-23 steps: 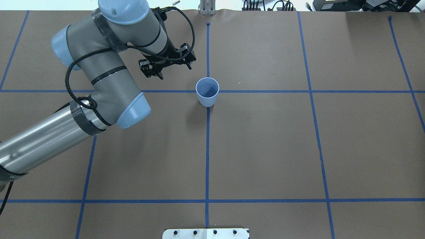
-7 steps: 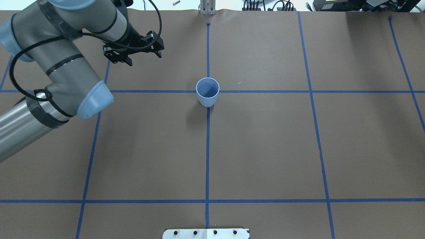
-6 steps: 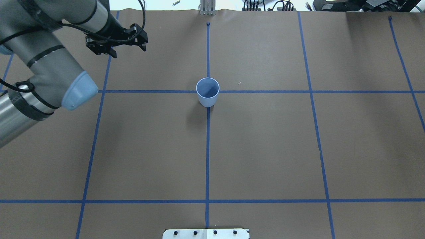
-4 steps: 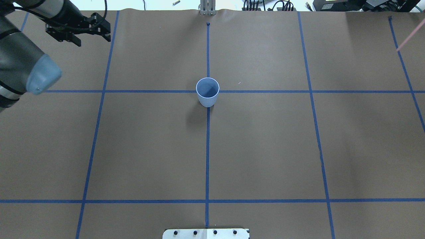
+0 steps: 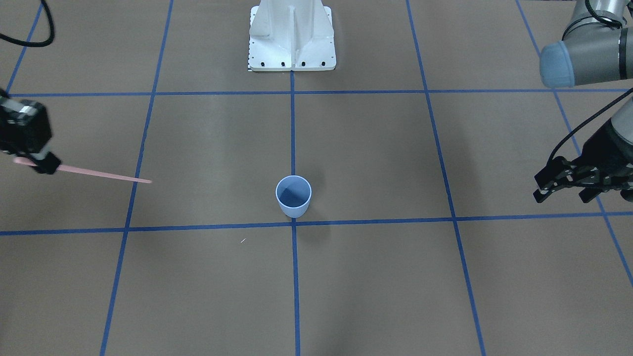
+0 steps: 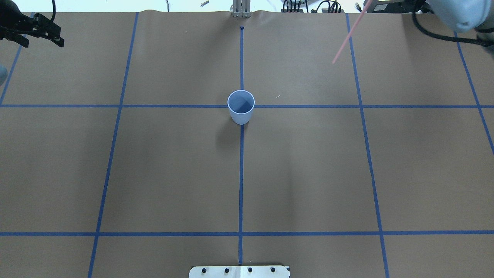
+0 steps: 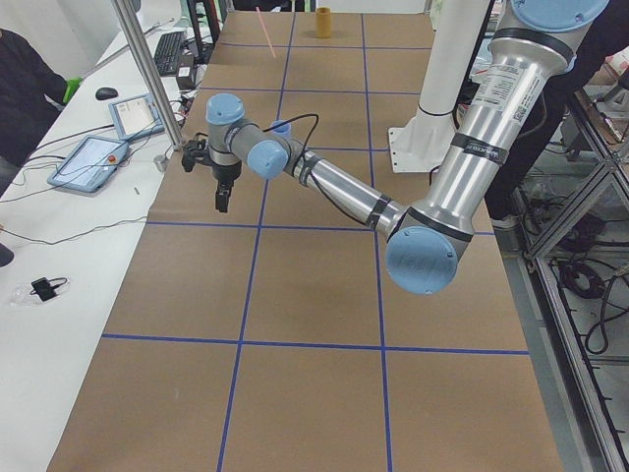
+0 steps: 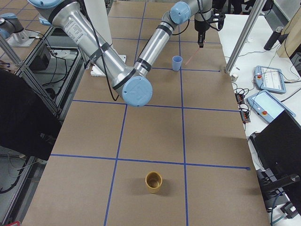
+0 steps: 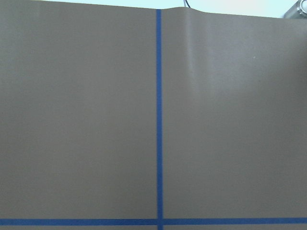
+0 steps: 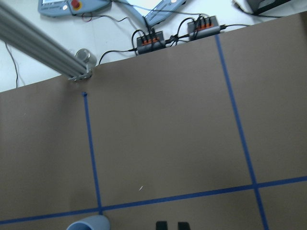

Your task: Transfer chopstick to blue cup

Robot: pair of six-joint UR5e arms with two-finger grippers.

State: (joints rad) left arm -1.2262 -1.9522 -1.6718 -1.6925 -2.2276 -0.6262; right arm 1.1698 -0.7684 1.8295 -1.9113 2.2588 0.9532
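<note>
The pink chopstick will go down inside the blue cup [image 5: 286, 204] [image 10: 89, 224] from my right gripper, leaning on the cup's rim away from the white base.
The blue cup [image 6: 241, 106] stands upright and empty at the middle tape crossing, and shows in the front view [image 5: 293, 195] too. My right gripper [image 5: 43, 163] is shut on the thick end of the pink chopstick [image 5: 104, 174], held above the table well to the cup's right. The stick slants in from the top right of the overhead view [image 6: 349, 36], its tip toward the cup. My left gripper [image 6: 40, 38] is open and empty at the far back left, also seen in the front view [image 5: 564, 192].
A brown cup [image 8: 154, 181] stands at the table's right end. The white robot base [image 5: 292, 34] sits at the near edge. Blue tape lines grid the brown paper. A metal post [image 10: 43, 43] and cables stand beyond the far edge.
My left arm has pulled back from beside the cup to the far back left, staying open. The pink chopstick has come in from the right edge toward the middle.
</note>
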